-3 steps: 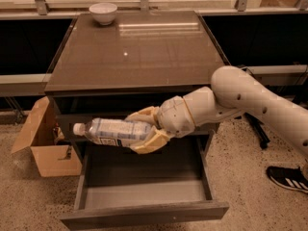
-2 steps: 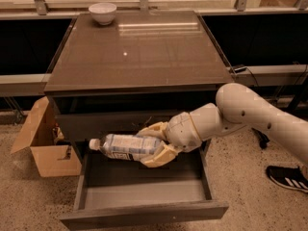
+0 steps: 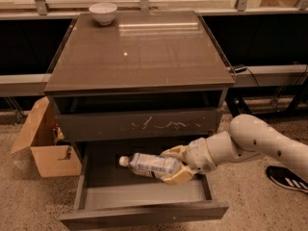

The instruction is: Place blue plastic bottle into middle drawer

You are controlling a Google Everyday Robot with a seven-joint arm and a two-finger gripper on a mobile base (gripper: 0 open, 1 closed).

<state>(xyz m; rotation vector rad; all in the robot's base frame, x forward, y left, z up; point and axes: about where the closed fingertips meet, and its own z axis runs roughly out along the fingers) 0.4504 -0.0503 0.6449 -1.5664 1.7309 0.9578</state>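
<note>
I need to lower the blue plastic bottle with my gripper and release it on the grey bottom near the centre of the open middle drawer (image 3: 157,167).
The blue plastic bottle (image 3: 150,165) is clear with a white cap and a pale label. It lies sideways, cap to the left, low inside the open middle drawer (image 3: 144,214). My gripper (image 3: 176,164) is shut on the bottle's right end, with one pale finger above it and one below. My white arm (image 3: 255,141) reaches in from the right. The drawer is pulled out toward the camera and shows a grey floor.
The closed drawer above has a front with pale scratches (image 3: 161,125). A white bowl (image 3: 103,12) stands at the back left of the cabinet top (image 3: 139,52). An open cardboard box (image 3: 43,143) sits on the floor at the left. A black shoe (image 3: 288,178) lies at the right.
My gripper has moved down and to the right with the bottle, from in front of the upper drawer down into the open middle drawer.
</note>
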